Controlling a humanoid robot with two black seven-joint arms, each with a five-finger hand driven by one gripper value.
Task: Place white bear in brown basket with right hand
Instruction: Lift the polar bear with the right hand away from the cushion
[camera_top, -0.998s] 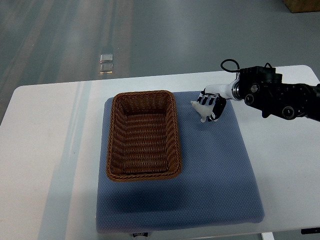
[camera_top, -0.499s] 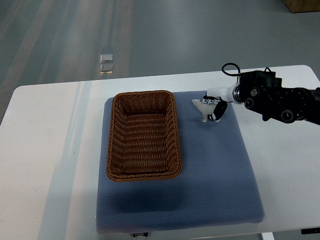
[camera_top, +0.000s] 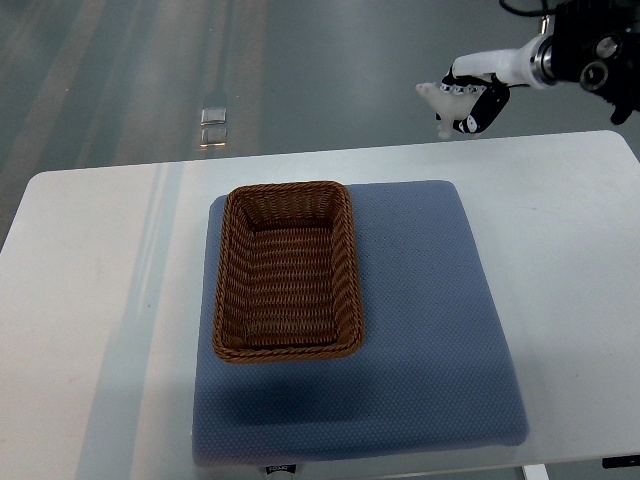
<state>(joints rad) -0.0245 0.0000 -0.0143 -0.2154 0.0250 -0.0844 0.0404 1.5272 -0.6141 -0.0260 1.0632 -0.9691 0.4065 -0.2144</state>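
My right gripper should put the white bear down inside the far end of the brown basket (camera_top: 299, 216).
My right hand (camera_top: 465, 100) comes in from the top right and is shut on the white bear (camera_top: 440, 100). It holds the bear high in the air, above the table's far edge. The bear's head and a leg stick out to the left of the fingers. The brown wicker basket (camera_top: 287, 270) stands empty on the left half of the blue mat (camera_top: 430, 330), well below and to the left of the hand. The left arm is out of view.
The blue mat lies on a white table (camera_top: 90, 300). Grey floor lies beyond the table's far edge, with a small shiny object (camera_top: 212, 117) on it.
My right hand has lifted the white bear off the mat, rising up and away toward the top right of the picture. The basket has not moved.
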